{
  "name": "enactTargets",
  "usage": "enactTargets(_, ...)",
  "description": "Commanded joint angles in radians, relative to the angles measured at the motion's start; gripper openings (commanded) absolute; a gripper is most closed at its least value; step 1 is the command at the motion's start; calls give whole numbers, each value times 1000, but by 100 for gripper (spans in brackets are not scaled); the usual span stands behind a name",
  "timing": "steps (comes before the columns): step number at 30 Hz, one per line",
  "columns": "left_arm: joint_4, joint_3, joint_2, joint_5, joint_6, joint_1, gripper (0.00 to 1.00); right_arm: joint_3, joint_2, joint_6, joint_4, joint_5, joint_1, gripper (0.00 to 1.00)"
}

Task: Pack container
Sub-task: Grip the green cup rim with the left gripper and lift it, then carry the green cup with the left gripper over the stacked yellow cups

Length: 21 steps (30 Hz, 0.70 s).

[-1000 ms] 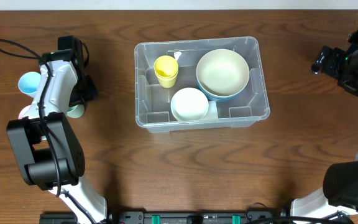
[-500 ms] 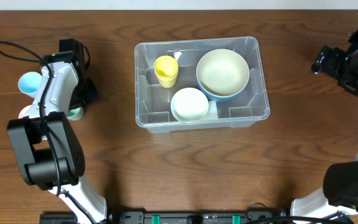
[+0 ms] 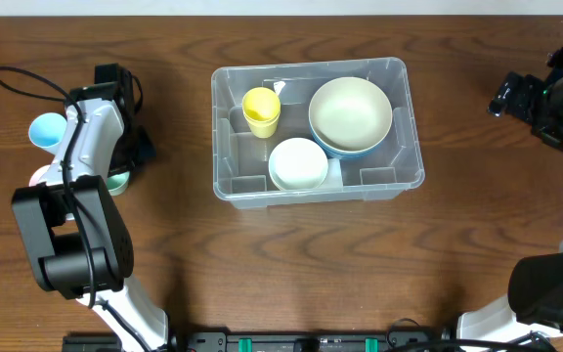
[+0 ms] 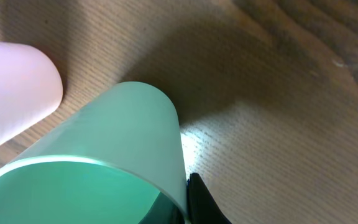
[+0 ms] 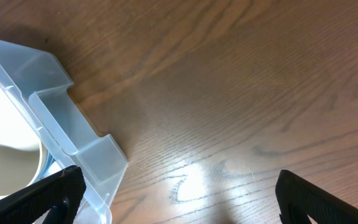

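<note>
My left gripper is going to let go of the mint green cup in the yellow cup (image 3: 260, 108) inside the clear container.
The container (image 3: 399, 70) is a clear bin at the table's middle. It holds a yellow cup (image 3: 261, 110), a cream bowl (image 3: 350, 112) stacked in a blue one, and a pale mint bowl (image 3: 297, 163). My left gripper (image 4: 182, 202) is shut on the wall of a mint green cup (image 4: 117, 137), one finger inside and one outside. That green cup (image 3: 117, 182) lies at the far left, beside the left arm. My right gripper (image 5: 185, 199) hangs open over bare wood just right of the container's corner (image 5: 73, 137).
A light blue cup (image 3: 45, 129) and a pink cup (image 3: 37, 178) lie on the table left of the left arm. The pink cup (image 4: 14, 87) sits close beside the green one. A black cable (image 3: 27, 78) loops at the far left.
The left jaws have closed onto the green cup's wall. The left arm has shifted slightly. The right arm has not moved.
</note>
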Motion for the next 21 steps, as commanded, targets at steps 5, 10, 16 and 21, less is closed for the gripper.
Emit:
enactTargets(5,-11,38,-174,78,-13,0,6,12,-6,11,-1,0,-1,99)
enactTargets(10,-2,40,-325,123,-13,-30,6,12,-6,11,-1,0,-1,99)
enactTargets(16,36,40,-475,193,43,-146,6,12,-6,11,-1,0,-1,99)
enactTargets(21,108,40,-523,251,150,-317,6,12,-6,11,-1,0,-1,99)
